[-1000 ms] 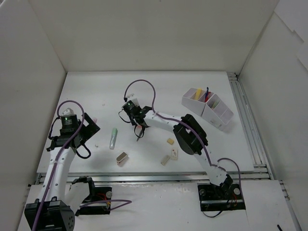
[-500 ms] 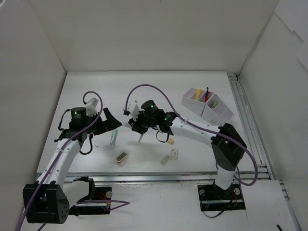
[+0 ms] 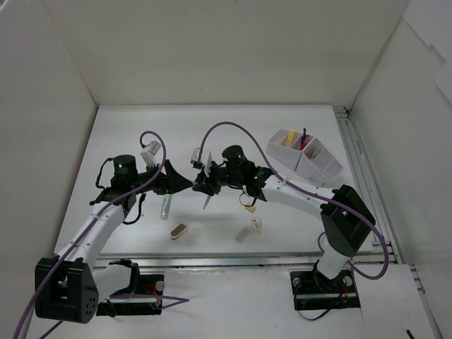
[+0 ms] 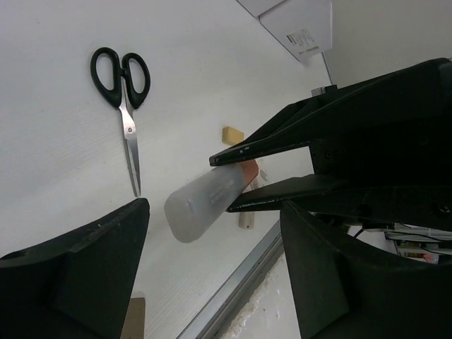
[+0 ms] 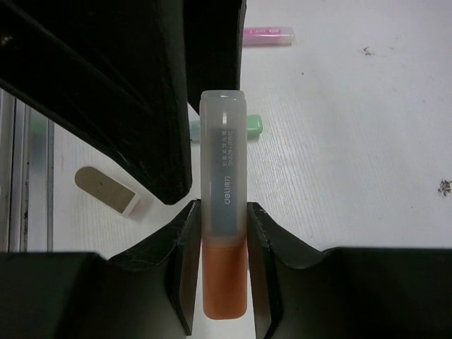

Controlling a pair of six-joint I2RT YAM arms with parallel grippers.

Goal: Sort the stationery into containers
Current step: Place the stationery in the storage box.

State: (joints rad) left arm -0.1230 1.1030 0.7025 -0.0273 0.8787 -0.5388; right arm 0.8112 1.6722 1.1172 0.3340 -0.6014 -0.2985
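Note:
The marker is held near its middle by my right gripper, so my left gripper should hold the frosted end while my right gripper takes the orange end (image 5: 224,282).
My right gripper (image 5: 224,212) is shut on an orange marker (image 5: 224,282) with a frosted cap and holds it above the table. It is hidden by the grippers in the top view (image 3: 200,183). My left gripper (image 3: 181,182) is open and faces it. The marker's cap (image 4: 206,203) points into the gap between the left fingers (image 4: 78,275). Black-handled scissors (image 4: 124,99) lie on the table below. The white divided tray (image 3: 305,159) stands at the back right with pens in it. A pale-green marker (image 3: 165,205), a small brown-and-white block (image 3: 179,231) and beige erasers (image 3: 248,207) lie in front.
A pink marker (image 5: 267,34) lies beyond the grippers in the right wrist view. Two more erasers (image 3: 248,230) lie near the front edge. White walls enclose the table on three sides, and a metal rail (image 3: 212,258) runs along the front.
My left arm has swung right until its open gripper meets the right one. My right gripper has risen with the orange marker, and its elbow has swung out to the right.

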